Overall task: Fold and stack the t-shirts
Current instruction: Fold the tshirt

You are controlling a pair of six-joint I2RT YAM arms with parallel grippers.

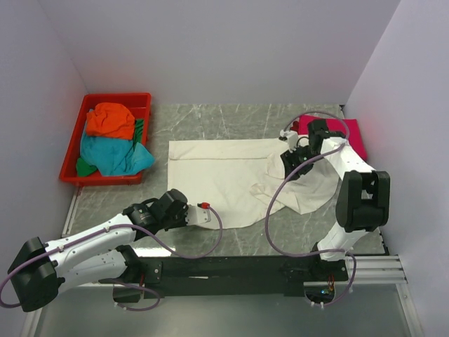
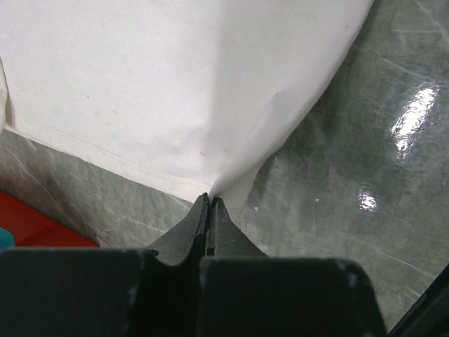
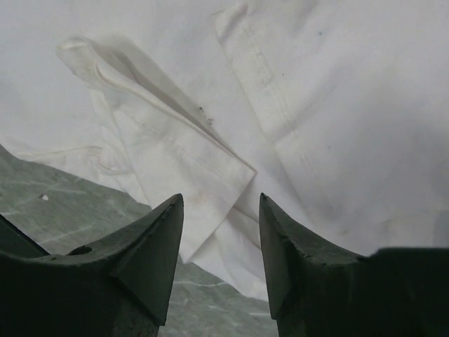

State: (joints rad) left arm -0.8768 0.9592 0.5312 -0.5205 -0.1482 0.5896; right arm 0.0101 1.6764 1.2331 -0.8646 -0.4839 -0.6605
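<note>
The sleeve hem is folded over on the bunched side of the cream-white t-shirt, so the robot's right gripper needs to grab the hem (image 3: 238,191) and pull it straight before folding.
A large cream-white t-shirt (image 1: 224,175) lies spread across the middle of the table, its right side bunched into folds. My left gripper (image 1: 205,216) is at the shirt's near left corner. In the left wrist view its jaws (image 2: 210,201) are shut on that corner, and the cloth (image 2: 161,91) rises away from the tips. My right gripper (image 1: 290,168) hovers over the bunched right part. In the right wrist view it (image 3: 221,203) stands open above a folded sleeve hem (image 3: 189,168), with nothing between its fingers. A magenta-pink t-shirt (image 1: 355,135) lies at the far right.
A red tray (image 1: 73,168) at the far left holds an orange t-shirt (image 1: 110,119), a teal t-shirt (image 1: 112,156) and some green cloth (image 1: 85,168). Its corner (image 2: 35,228) shows in the left wrist view. White walls close in the table on three sides.
</note>
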